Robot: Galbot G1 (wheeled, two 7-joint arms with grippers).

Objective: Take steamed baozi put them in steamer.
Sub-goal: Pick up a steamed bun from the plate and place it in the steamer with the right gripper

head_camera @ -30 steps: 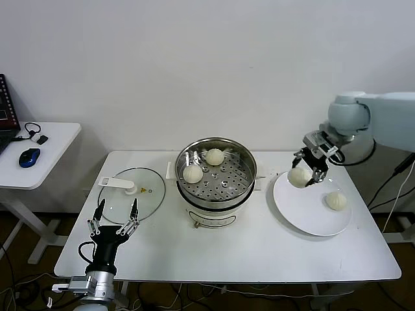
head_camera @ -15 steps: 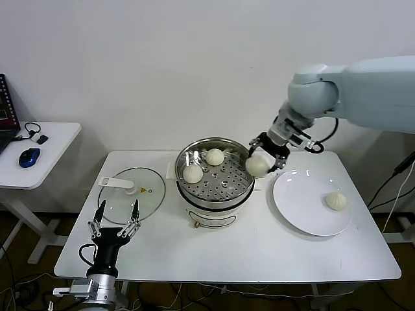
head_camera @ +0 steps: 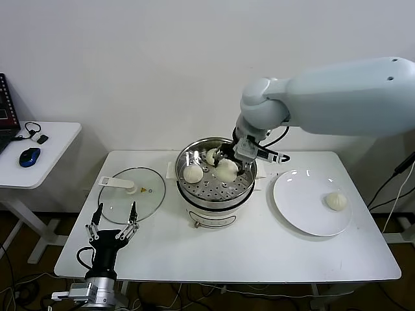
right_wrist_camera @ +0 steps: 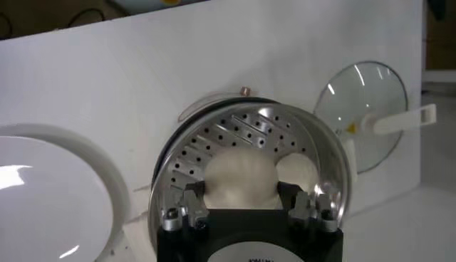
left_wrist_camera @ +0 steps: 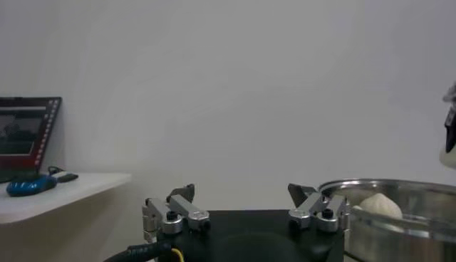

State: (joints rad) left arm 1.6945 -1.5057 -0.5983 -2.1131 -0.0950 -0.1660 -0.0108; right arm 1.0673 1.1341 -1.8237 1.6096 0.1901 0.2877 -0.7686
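Next, my right gripper lets go of the baozi on the front part of the perforated tray (head_camera: 212, 190) (right_wrist_camera: 249, 136), near the steamer's rim.
My right gripper (head_camera: 227, 166) is shut on a cream-white steamed baozi (head_camera: 226, 172) and holds it just over the perforated tray of the steel steamer (head_camera: 220, 196). In the right wrist view the held baozi (right_wrist_camera: 241, 176) sits between the jaws above the tray (right_wrist_camera: 235, 132). Two more baozi (head_camera: 192, 173) (head_camera: 213, 156) lie on the tray's left and back. Another baozi (head_camera: 336, 201) rests on the white plate (head_camera: 305, 217) at the right. My left gripper (head_camera: 113, 223) is parked open and empty at the table's front left.
A glass lid (head_camera: 133, 197) with a white handle lies flat left of the steamer, just beyond the left gripper. A side table (head_camera: 39, 152) with a blue mouse stands at the far left. The white table top (head_camera: 227, 249) extends in front of the steamer.
My right gripper has carried the baozi leftward from above the plate to over the steamer tray. The left arm has stayed put.
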